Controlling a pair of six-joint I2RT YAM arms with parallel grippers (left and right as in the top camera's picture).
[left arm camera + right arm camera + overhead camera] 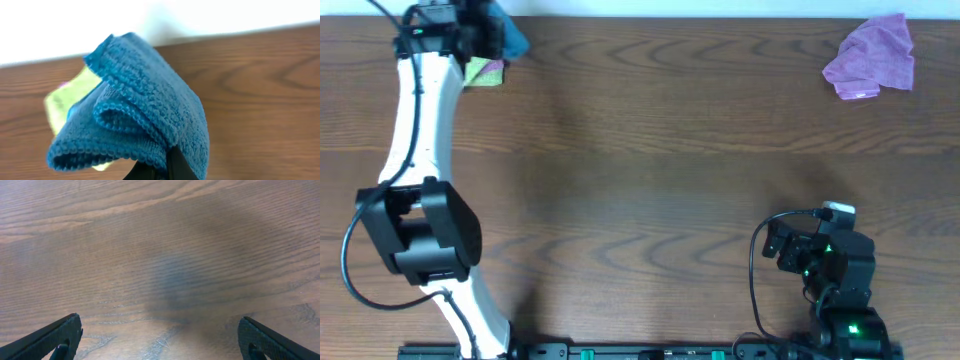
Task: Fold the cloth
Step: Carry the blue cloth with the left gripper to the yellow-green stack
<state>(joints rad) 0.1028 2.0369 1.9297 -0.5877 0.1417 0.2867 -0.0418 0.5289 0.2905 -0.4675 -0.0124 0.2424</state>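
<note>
Next, my left gripper releases the sky-blue cloth on top of the lime-green cloth (460, 39) (92, 102), near the white wall.
The sky-blue cloth (145, 120) hangs bunched in folds from my left gripper (167, 167), whose black jaws are shut on its lower edge. Overhead, that gripper (485, 30) sits at the far left corner of the table with the blue cloth (510, 40) sticking out beside it. My right gripper (160, 340) stands open over bare wood at the near right, nothing between its fingers (55, 340). Overhead, the right gripper (782, 245) is near the table's front edge.
A lime-green cloth (485, 72) lies just under the left gripper and shows behind the blue one as the lime-green cloth (67, 102). A crumpled purple cloth (872, 58) lies at the far right. The table's far edge meets a white wall (200, 20).
</note>
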